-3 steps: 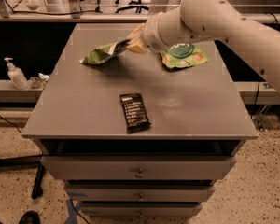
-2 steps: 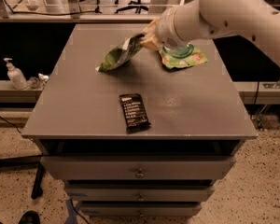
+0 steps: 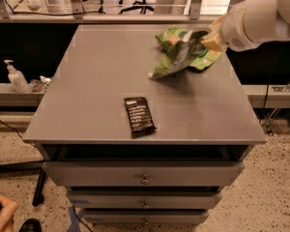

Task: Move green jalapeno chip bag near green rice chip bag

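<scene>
I should set the green jalapeno chip bag against the front edge of the green rice chip bag (image 3: 204,58). The jalapeno bag now hangs tilted above it.
My gripper (image 3: 206,37) reaches in from the right over the back right part of the grey table (image 3: 87,81). It is shut on the upper end of the pale green jalapeno chip bag (image 3: 171,62), which hangs tilted, its lower tip close above the table. Right behind and under it lies the brighter green rice chip bag (image 3: 209,58), partly hidden by the held bag and my gripper. The two bags overlap in this view.
A black snack bar (image 3: 139,115) lies near the table's front edge. Drawers (image 3: 144,178) are below the top. A sanitizer bottle (image 3: 15,76) stands on a low shelf at the left. A person's hand (image 3: 0,211) shows at the bottom left.
My gripper has carried the jalapeno chip bag from the back left of the table rightward, to just in front of the rice chip bag. The black bar has not moved.
</scene>
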Available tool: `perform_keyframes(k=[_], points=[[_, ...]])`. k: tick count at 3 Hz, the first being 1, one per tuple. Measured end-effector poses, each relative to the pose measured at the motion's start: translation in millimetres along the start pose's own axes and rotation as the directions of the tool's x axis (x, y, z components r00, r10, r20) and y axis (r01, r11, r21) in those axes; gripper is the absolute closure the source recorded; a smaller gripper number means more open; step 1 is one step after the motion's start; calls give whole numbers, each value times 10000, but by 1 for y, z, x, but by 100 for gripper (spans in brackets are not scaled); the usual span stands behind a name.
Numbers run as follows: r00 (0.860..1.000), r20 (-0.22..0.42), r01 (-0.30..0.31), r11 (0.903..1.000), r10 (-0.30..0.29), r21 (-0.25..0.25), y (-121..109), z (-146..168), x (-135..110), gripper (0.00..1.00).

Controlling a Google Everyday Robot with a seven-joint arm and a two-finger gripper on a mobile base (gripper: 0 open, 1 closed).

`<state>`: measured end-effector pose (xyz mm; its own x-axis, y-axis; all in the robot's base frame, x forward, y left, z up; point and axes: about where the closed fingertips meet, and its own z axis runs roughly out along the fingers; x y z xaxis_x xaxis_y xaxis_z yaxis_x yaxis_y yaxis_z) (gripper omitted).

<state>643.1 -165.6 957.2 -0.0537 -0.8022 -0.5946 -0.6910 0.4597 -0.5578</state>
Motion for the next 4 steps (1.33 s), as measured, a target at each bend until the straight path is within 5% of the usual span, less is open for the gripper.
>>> perform_keyframes(k=[2, 3, 4], points=[[9835, -1437, -944, 9891, 1103, 1131, -41, -54, 116, 100], [9773, -1800, -998, 9923, 1116, 738, -28, -47, 142, 100], [9821, -1669, -877, 9961, 876, 71, -6, -18, 142, 100]])
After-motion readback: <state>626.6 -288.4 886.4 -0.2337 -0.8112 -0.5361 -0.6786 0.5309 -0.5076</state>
